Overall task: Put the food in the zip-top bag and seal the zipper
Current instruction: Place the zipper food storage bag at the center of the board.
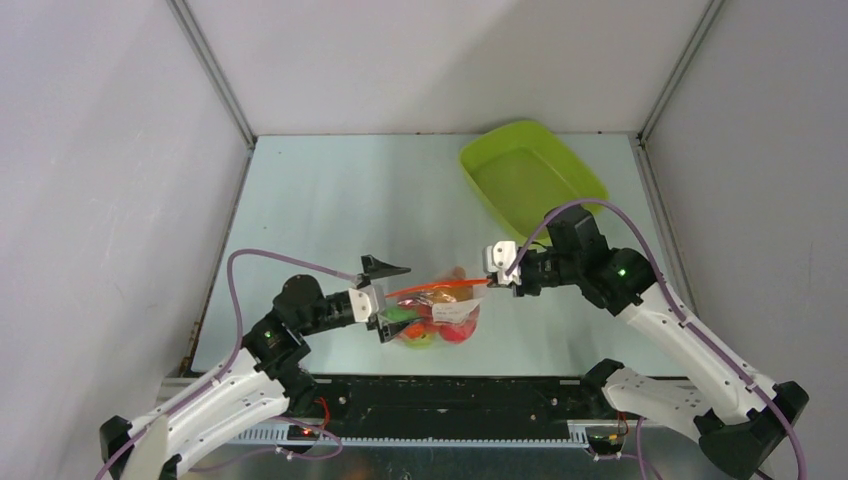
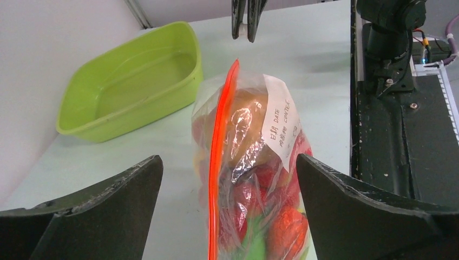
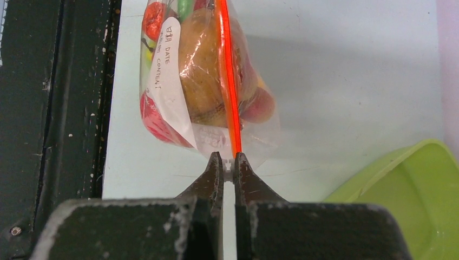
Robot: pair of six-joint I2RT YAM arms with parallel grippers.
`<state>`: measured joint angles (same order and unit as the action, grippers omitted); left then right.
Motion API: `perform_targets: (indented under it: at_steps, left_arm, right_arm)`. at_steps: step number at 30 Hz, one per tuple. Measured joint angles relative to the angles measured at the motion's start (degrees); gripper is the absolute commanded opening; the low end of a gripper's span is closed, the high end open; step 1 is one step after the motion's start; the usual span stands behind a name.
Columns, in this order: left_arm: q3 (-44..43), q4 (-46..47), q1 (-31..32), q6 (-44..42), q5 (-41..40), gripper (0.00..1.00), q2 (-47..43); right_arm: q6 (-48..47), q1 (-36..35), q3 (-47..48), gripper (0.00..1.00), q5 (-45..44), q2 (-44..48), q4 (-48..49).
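The zip-top bag will lie flat on the table point(image 1: 392, 278) by the open fingers of my left gripper when I let go of the small white piece with my right gripper.
The zip-top bag point(image 1: 441, 318) lies at the table's near middle, full of food: a brown potato point(image 3: 203, 81), red fruit point(image 2: 287, 230) and green pieces. Its orange-red zipper point(image 1: 440, 289) runs along the top edge between the two grippers. My left gripper point(image 1: 385, 298) is open, and its fingers stand wide on either side of the bag's left end point(image 2: 254, 162) without touching it. My right gripper point(image 3: 228, 158) is shut on a small white piece, just clear of the right end of the zipper point(image 3: 228, 81).
A lime-green tray point(image 1: 530, 175) stands at the back right, just beyond the right arm. The black base plate point(image 2: 411, 146) runs along the near table edge, close to the bag.
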<state>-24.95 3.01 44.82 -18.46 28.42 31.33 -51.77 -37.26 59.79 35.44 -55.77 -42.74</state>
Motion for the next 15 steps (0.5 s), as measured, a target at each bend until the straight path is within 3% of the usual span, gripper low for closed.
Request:
perform_targets:
  at_steps: [5, 9, 15]
  left_arm:
    - [0.0, 1.99, 0.0, 0.74, -1.79, 1.0, -1.49]
    - [-0.28, 3.43, 0.0, 4.31, -8.24, 1.0, -3.26]
    - [-3.04, 1.22, 0.0, 11.19, -12.39, 1.0, -6.32]
  right_arm:
    - [1.42, -0.02, 0.0, 0.0, -0.92, -0.61, 0.57]
    - [5.11, -1.2, -0.11, 0.0, -4.79, -1.22, 1.68]
    - [12.44, -11.78, -3.93, 0.0, -14.6, 1.36, 3.78]
